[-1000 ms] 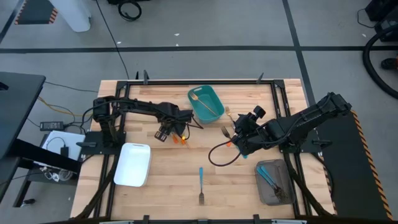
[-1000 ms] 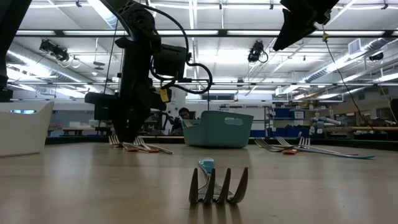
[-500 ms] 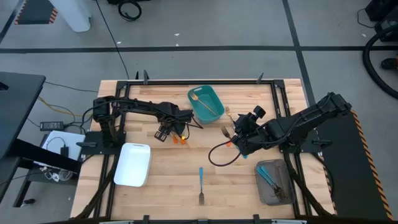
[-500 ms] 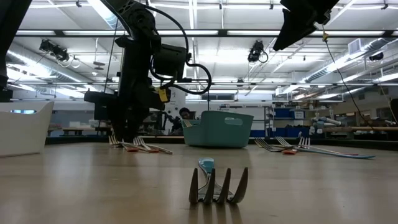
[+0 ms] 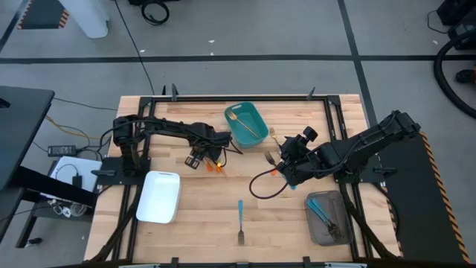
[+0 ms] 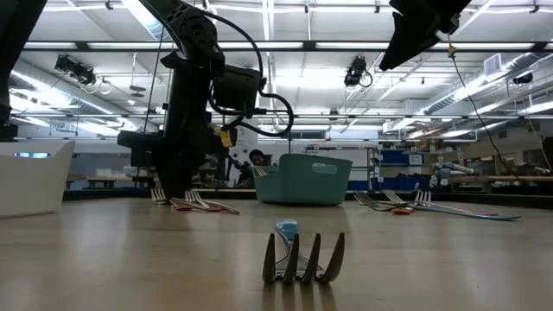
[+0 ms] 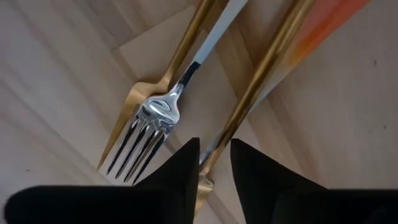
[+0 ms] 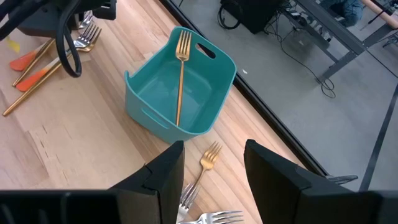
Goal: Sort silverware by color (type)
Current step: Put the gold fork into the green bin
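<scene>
The neck of the gold fork lies across the orange-handled fork between my fingers, so next my left gripper opens and grips the gold fork farther up its handle (image 7: 275, 55).
My left gripper (image 5: 195, 159) is down at the table over a small heap of forks (image 5: 214, 165), closing on the neck of an all-gold fork (image 7: 273, 56). A silver fork (image 7: 155, 118) and an all-gold fork (image 7: 134, 102) lie beside it on the wood. My right gripper (image 5: 285, 165) hangs open and empty above the table's middle right, over several more forks (image 5: 271, 155). A blue-handled fork (image 5: 241, 221) lies alone near the front edge, its tines toward the low camera (image 6: 302, 257). One gold fork (image 8: 180, 74) leans inside the teal bin (image 5: 247, 123). My left gripper (image 7: 214, 152) has an all-gold fork's neck (image 7: 219, 146), just behind its tines, between its two fingers. The fingers point down from above and the neck runs slantwise through the narrow gap. The fork lies flat on the table among the other forks.
A white tray (image 5: 159, 196) stands at the front left and a grey tray (image 5: 328, 217) holding blue-handled utensils at the front right. The teal bin stands at the far middle between the arms. A black cable (image 5: 260, 186) loops below my right gripper.
</scene>
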Action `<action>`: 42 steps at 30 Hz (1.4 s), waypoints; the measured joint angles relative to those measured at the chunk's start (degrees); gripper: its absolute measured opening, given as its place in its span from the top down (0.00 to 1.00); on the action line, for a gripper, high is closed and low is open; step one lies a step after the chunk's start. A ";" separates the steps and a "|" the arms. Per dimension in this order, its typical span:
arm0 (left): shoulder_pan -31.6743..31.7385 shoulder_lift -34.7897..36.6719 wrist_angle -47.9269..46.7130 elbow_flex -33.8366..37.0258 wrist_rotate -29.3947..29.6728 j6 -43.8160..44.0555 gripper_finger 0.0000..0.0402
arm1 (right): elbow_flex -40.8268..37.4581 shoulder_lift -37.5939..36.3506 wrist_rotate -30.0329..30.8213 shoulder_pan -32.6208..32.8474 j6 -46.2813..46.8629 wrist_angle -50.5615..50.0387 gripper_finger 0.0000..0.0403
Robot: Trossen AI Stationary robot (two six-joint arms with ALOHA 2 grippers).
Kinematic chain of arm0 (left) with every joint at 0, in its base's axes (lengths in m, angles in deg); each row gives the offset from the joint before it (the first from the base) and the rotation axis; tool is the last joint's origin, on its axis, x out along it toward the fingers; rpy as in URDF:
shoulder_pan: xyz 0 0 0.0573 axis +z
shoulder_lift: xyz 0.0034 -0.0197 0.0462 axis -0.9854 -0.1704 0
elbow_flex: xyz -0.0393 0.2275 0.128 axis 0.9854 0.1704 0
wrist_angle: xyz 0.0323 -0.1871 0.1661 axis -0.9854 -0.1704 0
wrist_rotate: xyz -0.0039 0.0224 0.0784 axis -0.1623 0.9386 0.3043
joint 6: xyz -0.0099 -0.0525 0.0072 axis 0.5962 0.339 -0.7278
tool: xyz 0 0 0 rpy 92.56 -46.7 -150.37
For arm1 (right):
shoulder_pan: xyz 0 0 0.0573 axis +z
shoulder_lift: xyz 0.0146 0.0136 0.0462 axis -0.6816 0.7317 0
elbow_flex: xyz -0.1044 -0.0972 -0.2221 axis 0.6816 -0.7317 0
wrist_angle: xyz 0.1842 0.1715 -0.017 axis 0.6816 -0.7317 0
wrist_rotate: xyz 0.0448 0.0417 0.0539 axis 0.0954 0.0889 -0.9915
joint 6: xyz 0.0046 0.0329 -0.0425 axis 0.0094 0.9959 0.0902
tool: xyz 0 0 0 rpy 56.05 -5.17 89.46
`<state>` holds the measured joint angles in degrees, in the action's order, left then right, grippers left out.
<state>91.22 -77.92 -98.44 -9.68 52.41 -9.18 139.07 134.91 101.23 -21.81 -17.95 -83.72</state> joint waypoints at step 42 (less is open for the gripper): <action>0.02 0.07 -0.42 -0.04 0.66 1.86 0.78 | 0.00 0.00 0.00 -0.01 -0.16 0.02 0.57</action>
<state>91.24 -77.86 -98.87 -9.72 53.06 -7.32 139.07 134.91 101.23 -21.82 -18.11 -83.70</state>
